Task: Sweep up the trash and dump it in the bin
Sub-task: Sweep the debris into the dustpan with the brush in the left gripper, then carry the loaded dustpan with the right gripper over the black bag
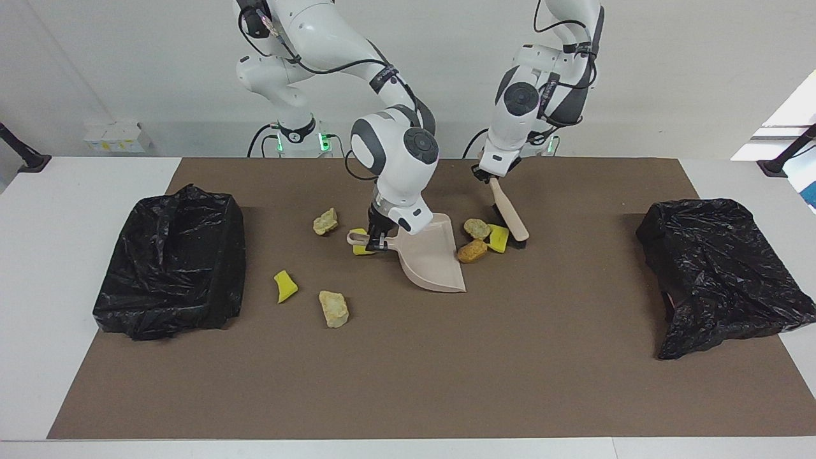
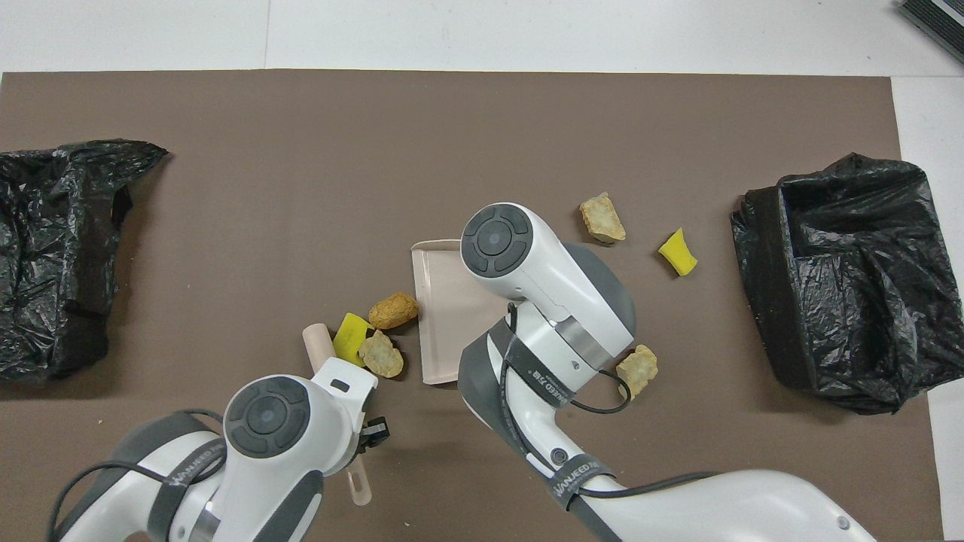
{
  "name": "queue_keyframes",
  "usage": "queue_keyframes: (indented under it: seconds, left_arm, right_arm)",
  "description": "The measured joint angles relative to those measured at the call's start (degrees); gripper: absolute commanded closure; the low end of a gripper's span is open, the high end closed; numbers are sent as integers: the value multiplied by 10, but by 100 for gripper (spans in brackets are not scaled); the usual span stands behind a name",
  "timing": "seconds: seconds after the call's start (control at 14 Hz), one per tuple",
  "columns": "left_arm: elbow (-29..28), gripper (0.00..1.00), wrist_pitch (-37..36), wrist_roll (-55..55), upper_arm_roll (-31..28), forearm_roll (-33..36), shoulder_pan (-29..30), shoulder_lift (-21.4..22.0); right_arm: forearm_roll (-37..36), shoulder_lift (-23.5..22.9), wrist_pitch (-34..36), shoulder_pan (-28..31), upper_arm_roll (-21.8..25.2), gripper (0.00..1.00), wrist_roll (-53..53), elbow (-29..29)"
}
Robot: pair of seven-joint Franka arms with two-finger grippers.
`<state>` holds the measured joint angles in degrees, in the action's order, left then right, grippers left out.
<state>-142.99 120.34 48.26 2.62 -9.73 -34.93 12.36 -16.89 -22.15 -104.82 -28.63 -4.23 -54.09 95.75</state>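
I will release the brush from my left gripper on the bare mat (image 2: 438, 452) between my arms, so that it lies well away from the dustpan, which will be at the right black bag by then.
My right gripper (image 1: 377, 242) is shut on the handle of the pinkish-beige dustpan (image 1: 433, 258), whose mouth rests on the mat. Beside that mouth lie three bits of trash: an orange-brown lump (image 1: 472, 251), a pale lump (image 1: 476, 227) and a yellow sponge chunk (image 1: 498, 238). My left gripper (image 1: 488, 178) is shut on the handle of the brush (image 1: 510, 220), which slants down so its bristles touch the yellow chunk. In the overhead view the brush (image 2: 318, 342) lies against the sponge (image 2: 350, 336), by the dustpan (image 2: 444, 309).
More trash lies toward the right arm's end: a pale lump (image 1: 326, 221), a yellow chunk (image 1: 285, 286), another pale lump (image 1: 334, 308), and a yellow piece (image 1: 360, 245) under the dustpan handle. Black-bagged bins stand at both ends of the mat (image 1: 169, 261) (image 1: 720, 274).
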Motion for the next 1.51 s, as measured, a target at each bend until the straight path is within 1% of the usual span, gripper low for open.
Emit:
queue_keyframes:
  seconds: [0.14, 0.22, 0.29, 0.5, 0.65, 0.86, 1.0, 1.22, 1.36, 1.51]
  left_arm:
    - [6, 100, 51, 4, 1, -27, -18, -28]
    - [18, 100, 63, -8, 0, -38, -20, -41]
    - [34, 100, 65, -35, 0, -49, -21, -53]
    - [79, 100, 75, -194, 1, -110, -29, -84]
    - [86, 100, 83, -237, 0, -122, -39, -92]
    - [87, 100, 76, -241, -8, -122, -34, -94]
    - [87, 100, 66, -244, -14, -108, -9, -95]
    - [88, 100, 43, -249, -18, -62, 36, -93]
    - [88, 100, 34, -243, -18, -46, 41, -91]
    - [88, 100, 28, -214, -11, -40, 36, -86]
  right_arm:
    - [0, 1, 0, 0, 0, 100, 0, 3]
    - [0, 1, 0, 0, 0, 100, 0, 4]
    - [0, 2, 0, 0, 0, 100, 0, 4]
    - [0, 5, 0, 0, 0, 100, 0, 6]
    - [0, 9, 0, 1, 0, 100, 0, 7]
    - [1, 21, 0, 13, 2, 100, 0, 8]
    - [13, 35, 0, 35, 2, 100, 0, 8]
    - [27, 57, -2, 63, 2, 100, -16, 8]
    - [42, 61, -24, 73, 2, 100, -36, 9]
    - [87, 61, -57, 86, 2, 100, -53, 12]
